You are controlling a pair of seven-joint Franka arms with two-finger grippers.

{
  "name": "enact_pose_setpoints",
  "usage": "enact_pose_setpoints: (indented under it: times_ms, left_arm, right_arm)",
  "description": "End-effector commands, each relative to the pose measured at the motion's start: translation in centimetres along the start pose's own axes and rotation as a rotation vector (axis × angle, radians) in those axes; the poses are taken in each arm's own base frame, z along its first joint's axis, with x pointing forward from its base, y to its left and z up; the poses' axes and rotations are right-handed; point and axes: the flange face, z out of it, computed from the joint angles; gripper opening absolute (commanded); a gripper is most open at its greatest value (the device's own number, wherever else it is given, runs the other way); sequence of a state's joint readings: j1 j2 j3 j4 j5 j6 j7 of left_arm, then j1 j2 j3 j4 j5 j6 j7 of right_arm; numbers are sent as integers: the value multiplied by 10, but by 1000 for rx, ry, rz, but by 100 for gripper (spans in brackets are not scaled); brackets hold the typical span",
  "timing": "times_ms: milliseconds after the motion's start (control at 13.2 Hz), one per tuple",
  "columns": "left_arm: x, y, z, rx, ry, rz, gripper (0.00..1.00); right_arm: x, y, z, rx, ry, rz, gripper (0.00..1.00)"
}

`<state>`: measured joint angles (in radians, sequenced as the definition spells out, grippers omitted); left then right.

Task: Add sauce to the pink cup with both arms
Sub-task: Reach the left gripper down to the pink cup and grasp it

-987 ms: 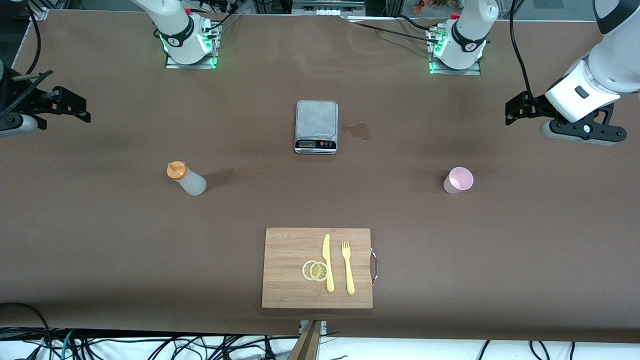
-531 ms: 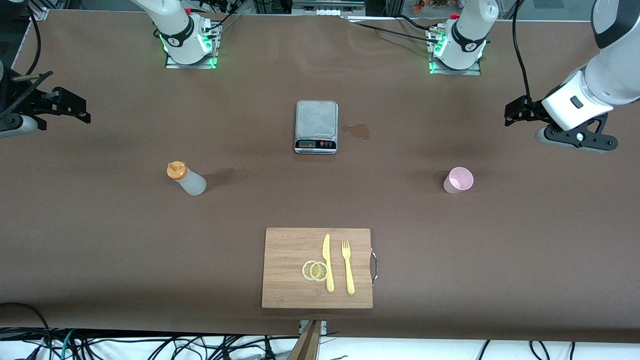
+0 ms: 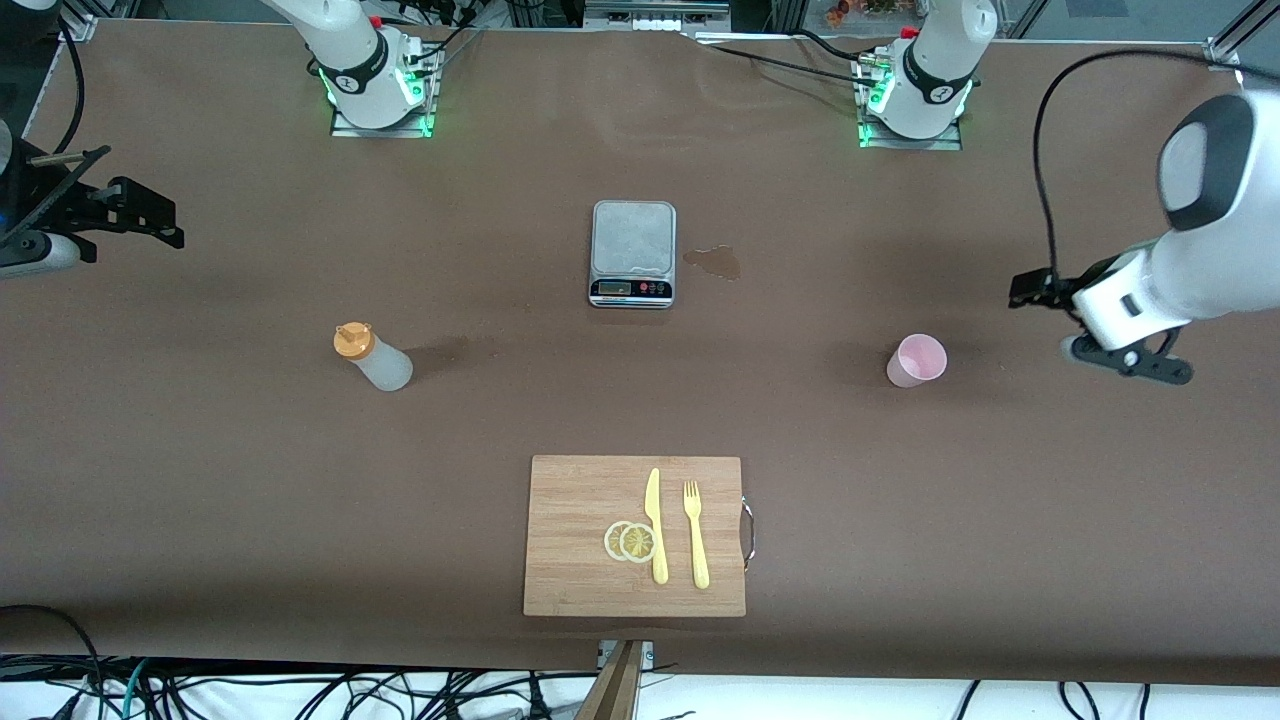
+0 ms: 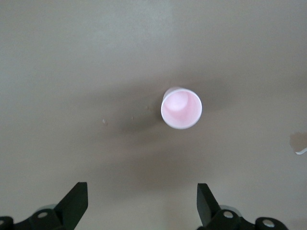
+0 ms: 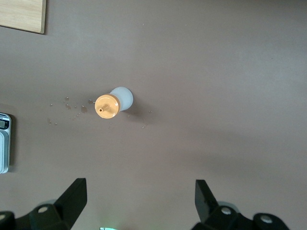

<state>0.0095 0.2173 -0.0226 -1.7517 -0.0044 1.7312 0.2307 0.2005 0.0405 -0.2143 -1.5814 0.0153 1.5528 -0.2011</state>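
I will close my left gripper on the pink cup's rim (image 3: 944,364) (image 4: 163,115), on the side away from the kitchen scale, with one finger inside the cup.
The sauce bottle (image 3: 374,362), whitish with an orange nozzle cap, stands on the brown table toward the right arm's end. It also shows in the right wrist view (image 5: 115,103). The pink cup (image 3: 916,361) stands upright and empty toward the left arm's end, and the left wrist view (image 4: 181,108) looks down into it. My left gripper (image 3: 1030,287) hangs open and empty in the air beside the cup, near the table's end (image 4: 141,203). My right gripper (image 3: 165,222) is open and empty, up near its end of the table, well apart from the bottle (image 5: 140,199).
A grey kitchen scale (image 3: 632,252) sits mid-table with a small wet stain (image 3: 714,262) beside it. A wooden cutting board (image 3: 580,500), nearer the front camera, carries a yellow knife (image 3: 655,525), a yellow fork (image 3: 695,535) and two lemon slices (image 3: 630,541).
My left arm has swung down and its gripper now sits lower, closer to the pink cup. My right arm has barely moved. Bottle and cup stand as before.
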Motion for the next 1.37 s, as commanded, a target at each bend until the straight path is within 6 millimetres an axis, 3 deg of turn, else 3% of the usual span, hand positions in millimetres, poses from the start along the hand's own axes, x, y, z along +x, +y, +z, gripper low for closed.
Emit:
enact_pose_setpoints:
  times_ms: [0,228,455,911,987,1063,1215,1291]
  left_arm:
    - [-2,21,53,29,12,66,100]
    - [-7,31,100,37,37,87,100]
    - [1,30,112,126,119,121,100]
    - [22,24,182,109,180,95,100]
    - [25,22,193,107,180,94,90]
    - [25,22,193,106,180,94,52]
    - [24,23,198,102,168,90,8]
    - [24,23,198,102,167,90,0]
  right_arm:
    - [1,-6,-5,10,2,-11,100]
    - [4,-22,-7,-5,11,-49,100]
    - [7,-33,-10,-28,18,-65,100]
    - [6,-35,-13,-28,20,-67,100]
    - [6,-36,-13,-28,21,-68,100]
    - [6,-36,-13,-28,21,-70,100]
    - [6,-35,-13,-29,18,-70,100]
    - [6,-34,-12,-31,19,-71,100]
